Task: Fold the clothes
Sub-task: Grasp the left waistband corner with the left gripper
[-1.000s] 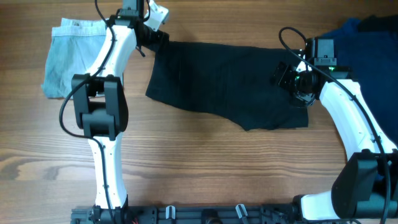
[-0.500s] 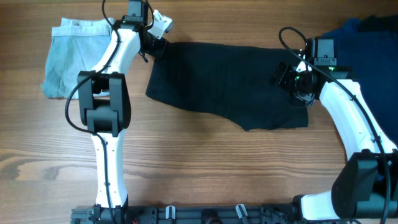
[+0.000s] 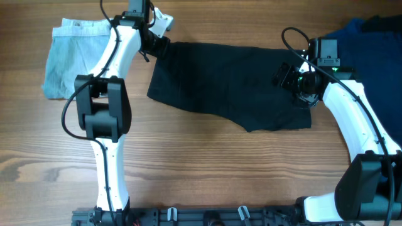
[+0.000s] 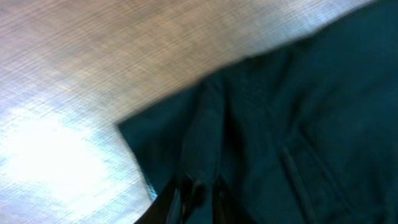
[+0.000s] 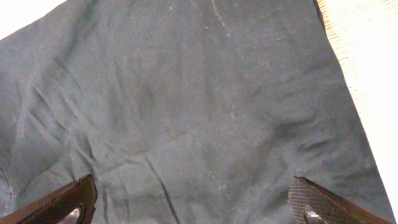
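The black shorts are pinched by my left gripper near their corner and their back edge slants, so I will take the fabric farther in and pull (image 3: pixel 175 59) the shorts straight.
The clothes here are chiefly black shorts (image 3: pixel 232 81), spread flat across the back middle of the wooden table (image 3: pixel 207 169). My left gripper (image 3: pixel 157 41) is at the shorts' upper left corner. In the left wrist view its jaws (image 4: pixel 196 202) stand close together, pinching a raised fold of the black fabric (image 4: pixel 298 112). My right gripper (image 3: pixel 292 78) hovers over the shorts' right end. Its fingers (image 5: pixel 68 202) stand wide apart above the wrinkled cloth (image 5: pixel 186 93), with nothing between them.
A pale-blue denim garment (image 3: pixel 69 56) lies folded at the back left, beside the left arm. A heap of navy-blue and black clothes (image 3: pixel 370 44) sits at the back right corner, behind the right arm.
My left gripper has closed onto the shorts' upper left corner, shifting only slightly. The right arm and the shorts have stayed in place.
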`<state>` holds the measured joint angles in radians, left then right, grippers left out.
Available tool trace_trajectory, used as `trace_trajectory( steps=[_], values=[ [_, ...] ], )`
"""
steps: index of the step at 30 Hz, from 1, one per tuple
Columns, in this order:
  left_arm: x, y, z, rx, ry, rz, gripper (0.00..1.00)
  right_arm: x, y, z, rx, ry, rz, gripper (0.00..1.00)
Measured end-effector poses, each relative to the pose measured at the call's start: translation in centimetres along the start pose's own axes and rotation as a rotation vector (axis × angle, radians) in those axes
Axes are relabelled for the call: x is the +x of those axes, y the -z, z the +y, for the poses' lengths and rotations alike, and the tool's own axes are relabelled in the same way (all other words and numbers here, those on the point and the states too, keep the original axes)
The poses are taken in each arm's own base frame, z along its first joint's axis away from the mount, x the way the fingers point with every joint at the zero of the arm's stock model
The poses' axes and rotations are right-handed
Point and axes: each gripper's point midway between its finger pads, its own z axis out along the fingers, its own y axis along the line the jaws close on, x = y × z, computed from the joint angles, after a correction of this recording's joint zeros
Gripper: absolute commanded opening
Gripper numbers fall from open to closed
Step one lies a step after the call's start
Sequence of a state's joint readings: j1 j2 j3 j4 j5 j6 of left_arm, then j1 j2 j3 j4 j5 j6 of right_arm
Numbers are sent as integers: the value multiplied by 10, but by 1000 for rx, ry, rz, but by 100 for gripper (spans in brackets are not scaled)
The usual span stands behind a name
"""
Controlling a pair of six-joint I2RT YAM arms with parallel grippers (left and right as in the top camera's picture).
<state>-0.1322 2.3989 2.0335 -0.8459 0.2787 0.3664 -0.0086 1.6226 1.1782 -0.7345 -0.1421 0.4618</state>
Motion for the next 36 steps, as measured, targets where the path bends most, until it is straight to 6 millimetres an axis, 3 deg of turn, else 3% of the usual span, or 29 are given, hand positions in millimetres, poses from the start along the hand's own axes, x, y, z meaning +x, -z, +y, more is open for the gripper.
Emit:
trace_trajectory(
  steps=[3,5,9,12,19,25,27,28,30,32,36],
  values=[
    [5,-5,-22,22,-17,41,14,0,0,0,0,0,0,99],
    [6,-9,-44,42,-47,65,18,0,0,0,0,0,0,100],
    [4,-15,-68,53,-86,77,25,0,0,0,0,0,0,100],
    [4,-15,-60,5,-91,85,32,0,0,0,0,0,0,99],
    [-9,-16,-50,-53,-105,35,34,0,0,0,0,0,0,100],
    [-16,-15,-38,-120,-112,17,48,0,0,0,0,0,0,99],
    [-16,-15,-37,-127,-112,18,49,0,0,0,0,0,0,99],
    [-15,-15,-37,-129,-112,19,44,0,0,0,0,0,0,100],
    [-15,-15,-36,-129,-111,19,20,0,0,0,0,0,0,99],
    [-15,-15,-36,-130,-111,19,4,0,0,0,0,0,0,99],
    [-14,-14,-34,-140,-111,23,4,0,0,0,0,0,0,100]
  ],
)
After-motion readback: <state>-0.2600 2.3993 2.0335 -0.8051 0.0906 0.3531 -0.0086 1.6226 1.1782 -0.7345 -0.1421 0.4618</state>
